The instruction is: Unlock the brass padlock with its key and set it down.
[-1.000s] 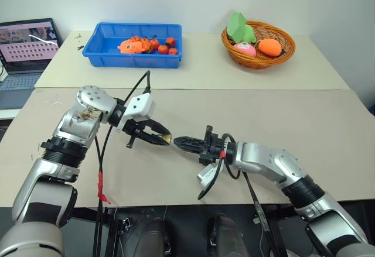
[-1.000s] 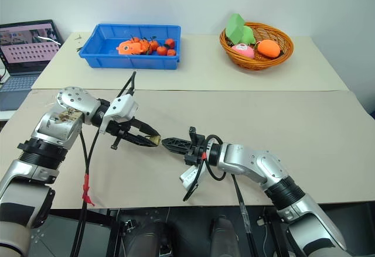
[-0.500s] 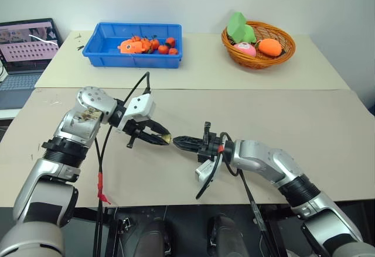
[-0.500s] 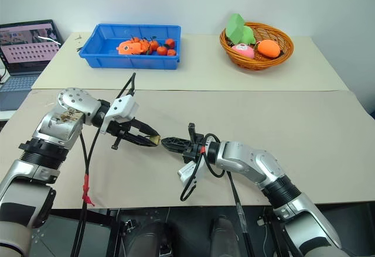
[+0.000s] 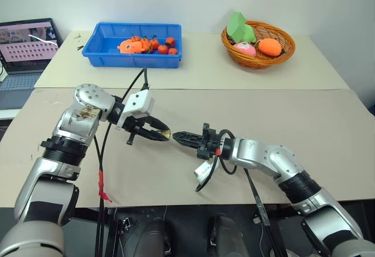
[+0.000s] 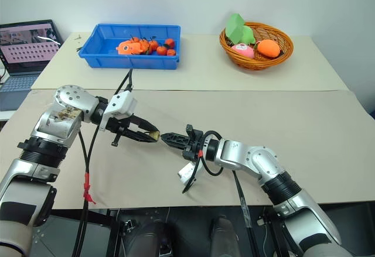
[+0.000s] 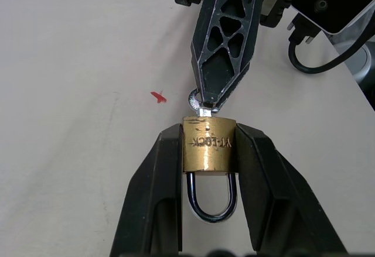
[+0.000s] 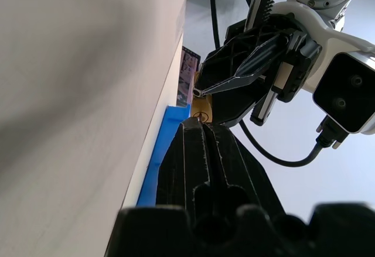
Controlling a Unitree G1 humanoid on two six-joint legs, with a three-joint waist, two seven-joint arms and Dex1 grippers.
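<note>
The shackle points back between my left gripper's fingers, so next my right gripper opens off the key and takes the padlock's body (image 7: 209, 146), freeing my left gripper.
The brass padlock (image 7: 208, 149) sits clamped between the fingers of my left gripper (image 7: 208, 133), with its silver shackle (image 7: 212, 205) pointing back toward the wrist. In the head views this gripper (image 5: 164, 134) hovers above the table's middle left. My right gripper (image 5: 177, 135) meets it tip to tip from the right and is shut on the key (image 7: 195, 100). The key's small silver head shows at the padlock's keyhole face; its blade is hidden. From the right wrist, a bit of brass (image 8: 202, 112) shows just past the shut fingertips (image 8: 191, 129).
A blue bin (image 5: 96, 51) of orange toys stands at the back left, a wicker basket (image 5: 278, 60) of toys at the back right. A laptop (image 5: 26, 43) sits off the left edge. A tiny red speck (image 7: 157, 96) lies on the table below the grippers.
My right wrist has rolled a little about its pointing line while its tips stay at the padlock. The left gripper has moved the padlock slightly toward the back.
</note>
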